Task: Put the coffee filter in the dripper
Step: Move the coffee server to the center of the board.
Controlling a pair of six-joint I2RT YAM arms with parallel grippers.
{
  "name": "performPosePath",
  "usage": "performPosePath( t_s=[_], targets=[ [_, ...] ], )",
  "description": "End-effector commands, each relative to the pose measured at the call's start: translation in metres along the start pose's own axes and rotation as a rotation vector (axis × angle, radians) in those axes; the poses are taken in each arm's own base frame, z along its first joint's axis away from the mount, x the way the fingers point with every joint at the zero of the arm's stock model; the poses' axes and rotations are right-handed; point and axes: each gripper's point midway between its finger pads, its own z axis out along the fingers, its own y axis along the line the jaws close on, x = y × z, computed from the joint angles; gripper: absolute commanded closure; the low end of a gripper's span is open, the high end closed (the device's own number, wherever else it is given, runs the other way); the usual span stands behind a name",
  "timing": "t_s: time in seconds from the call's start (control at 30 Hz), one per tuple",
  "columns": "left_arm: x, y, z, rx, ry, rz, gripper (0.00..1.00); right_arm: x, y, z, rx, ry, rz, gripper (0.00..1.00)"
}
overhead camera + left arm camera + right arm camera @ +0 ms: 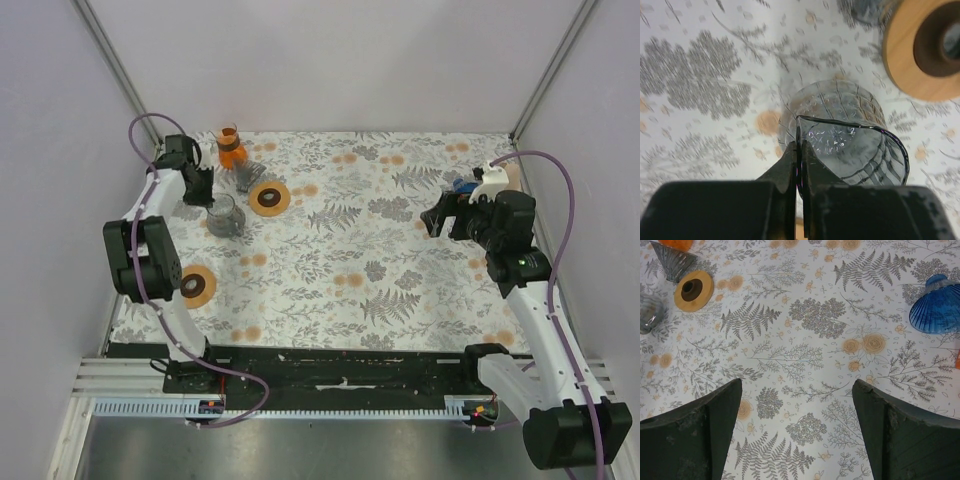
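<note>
Next, I open my left gripper and let go of the clear glass coffee server on the fern print (329, 231), to the right of the back wooden ring.
A clear ribbed glass coffee server (226, 213) is near the table's left edge. My left gripper (207, 196) is shut on its rim; in the left wrist view the fingers (790, 165) pinch the thin glass wall (850, 135). I cannot tell whether it rests on the cloth. A wooden ring with a dark hole (269, 198) lies just right of it and also shows in the left wrist view (920, 50). No paper filter is visible. My right gripper (435, 218) is open and empty above the cloth (797, 390) at the right.
A grey glass cone (247, 175) and an orange dripper (231, 148) stand at the back left. A second wooden ring (197, 285) lies at the front left. A blue ribbed dripper (463, 186) sits by the right gripper, also in the right wrist view (937, 305).
</note>
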Motion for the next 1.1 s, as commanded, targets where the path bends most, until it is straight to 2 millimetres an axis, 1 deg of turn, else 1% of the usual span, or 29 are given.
performPosePath(
  t_s=[0.0, 0.07, 0.17, 0.27, 0.3, 0.37, 0.43, 0.53, 0.67, 0.73, 0.8, 0.87, 1.0, 1.07],
  targets=[
    [-0.01, -0.03, -0.062, 0.088, -0.132, -0.112, 0.98, -0.026, 0.006, -0.01, 0.003, -0.071, -0.036, 0.02],
    [-0.012, -0.048, -0.08, 0.123, -0.177, -0.151, 0.98, -0.026, 0.007, -0.01, 0.002, -0.068, -0.032, 0.02],
    [-0.018, -0.1, -0.102, 0.162, -0.244, -0.124, 0.98, -0.025, 0.007, -0.008, 0.005, -0.06, -0.028, 0.02],
    [-0.019, -0.147, -0.107, 0.158, -0.286, -0.11, 0.98, -0.021, 0.006, -0.005, 0.011, -0.036, -0.014, 0.02],
    [-0.018, -0.161, -0.107, 0.176, -0.279, -0.144, 0.98, -0.021, 0.006, -0.005, 0.014, -0.03, -0.007, 0.02],
    [-0.015, -0.182, -0.104, 0.222, -0.25, -0.253, 0.98, -0.018, 0.007, -0.004, 0.017, -0.009, 0.004, 0.02],
    [-0.013, -0.197, -0.096, 0.231, -0.202, -0.336, 0.98, -0.016, 0.006, -0.005, 0.028, 0.0, 0.016, 0.02],
    [-0.009, -0.217, -0.083, 0.164, -0.191, -0.37, 0.98, -0.012, 0.007, -0.004, 0.036, 0.01, 0.027, 0.02],
    [0.0, -0.257, -0.066, 0.132, -0.178, -0.388, 0.98, -0.007, 0.011, -0.002, 0.028, 0.033, 0.04, 0.02],
    [0.003, -0.27, -0.057, 0.077, -0.186, -0.357, 0.98, -0.006, 0.013, 0.0, 0.026, 0.046, 0.039, 0.02],
    [0.006, -0.276, -0.048, 0.027, -0.193, -0.327, 0.98, -0.005, 0.014, -0.001, 0.028, 0.053, 0.04, 0.02],
    [0.011, -0.279, -0.04, 0.02, -0.176, -0.343, 0.98, -0.005, 0.016, -0.002, 0.026, 0.057, 0.04, 0.02],
    [0.027, -0.283, -0.022, -0.004, -0.125, -0.354, 0.98, -0.003, 0.017, -0.004, 0.031, 0.061, 0.038, 0.02],
    [0.034, -0.291, -0.016, 0.025, -0.087, -0.352, 0.98, -0.003, 0.017, -0.005, 0.032, 0.063, 0.035, 0.02]
  ],
)
